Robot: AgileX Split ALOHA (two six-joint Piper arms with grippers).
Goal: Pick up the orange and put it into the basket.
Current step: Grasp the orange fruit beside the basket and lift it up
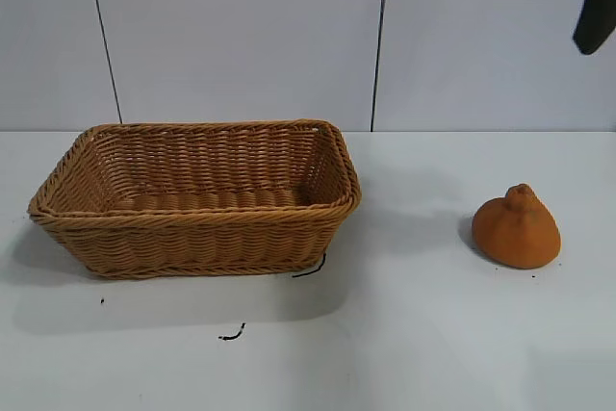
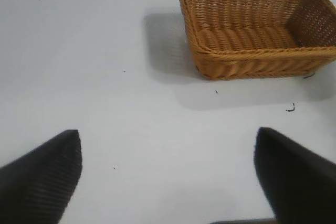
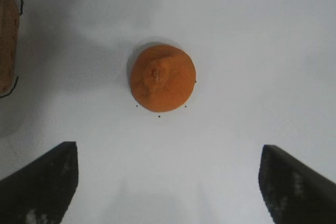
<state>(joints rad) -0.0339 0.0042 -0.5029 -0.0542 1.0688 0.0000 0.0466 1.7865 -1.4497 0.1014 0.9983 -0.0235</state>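
My right gripper will next move down to the orange and close around the orange's upper part (image 1: 520, 212) (image 3: 157, 81), just a little below its knobby nub.
The orange (image 1: 517, 229), matte with a knobby nub on top, sits on the white table at the right; it also shows in the right wrist view (image 3: 163, 78). The wicker basket (image 1: 197, 222) stands at the left, empty, and shows in the left wrist view (image 2: 252, 59). My right gripper (image 3: 169, 150) is open and empty, high above the table, with the orange ahead of its fingertips; a dark part of it (image 1: 594, 2) shows at the top right of the exterior view. My left gripper (image 2: 168, 137) is open and empty over bare table, well away from the basket.
A corner of the basket (image 3: 6, 35) shows at the edge of the right wrist view. Small dark marks (image 1: 232, 335) lie on the table in front of the basket. A tiled white wall stands behind the table.
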